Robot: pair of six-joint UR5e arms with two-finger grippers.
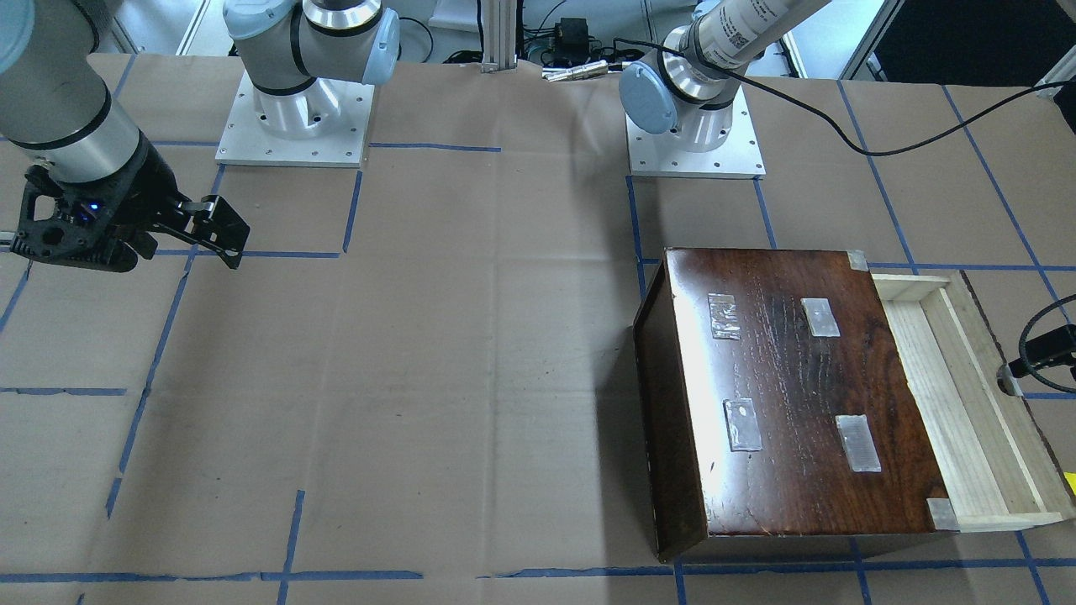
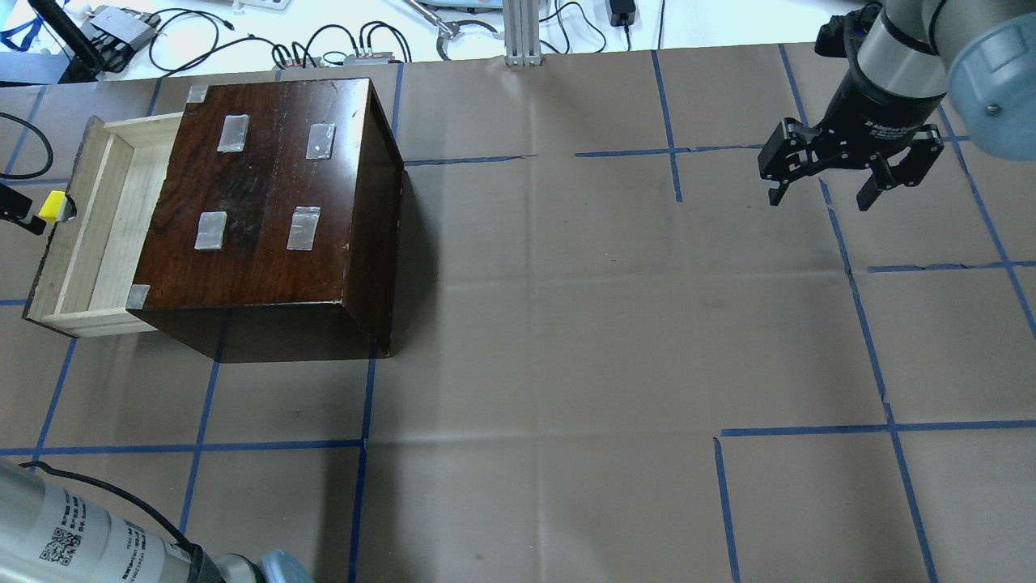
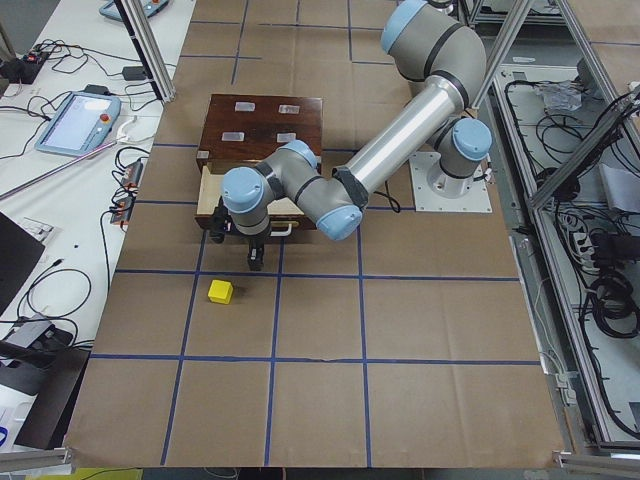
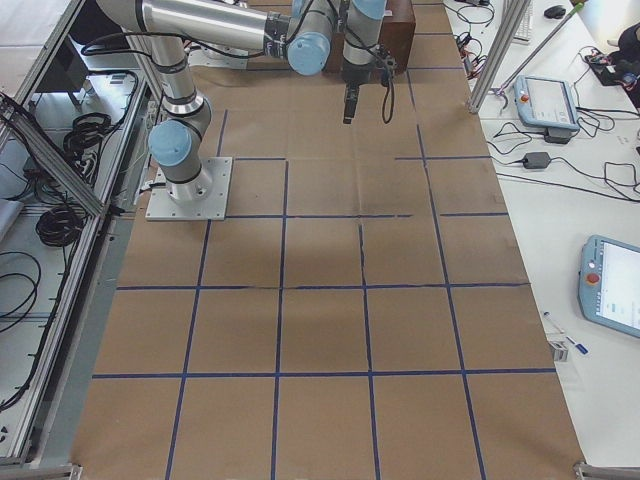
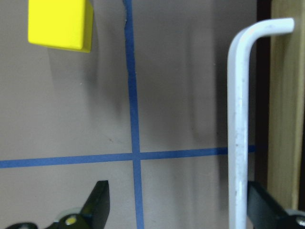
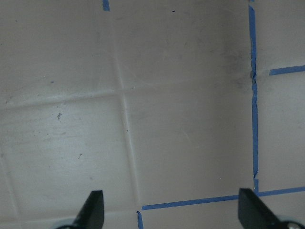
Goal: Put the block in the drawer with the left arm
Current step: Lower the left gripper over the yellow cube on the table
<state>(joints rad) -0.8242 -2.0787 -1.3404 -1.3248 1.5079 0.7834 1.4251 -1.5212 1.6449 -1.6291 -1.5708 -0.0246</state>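
I need to next move my left gripper off the white drawer handle and close it on opposite sides of the yellow block (image 1: pixel 1071 483) (image 5: pixel 58 24) in front of the drawer.
The yellow block (image 3: pixel 220 291) lies on the table paper in front of the drawer, apart from everything; it also shows in the left wrist view (image 5: pixel 59 24) and the overhead view (image 2: pixel 53 206). The pale wooden drawer (image 2: pixel 89 235) is pulled out of the dark box (image 2: pixel 267 194) and holds nothing. My left gripper (image 5: pixel 183 210) is open and empty, low at the drawer's front, its right finger beside the white drawer handle (image 5: pixel 237 119). The block lies ahead of it and to one side. My right gripper (image 2: pixel 821 190) is open and empty, far across the table.
The dark box top carries several tape patches (image 2: pixel 303 228). Blue tape lines (image 2: pixel 275 445) cross the brown paper. A black cable (image 1: pixel 841 126) runs from the left arm. Cables and devices (image 2: pixel 340 48) lie beyond the table's far edge.
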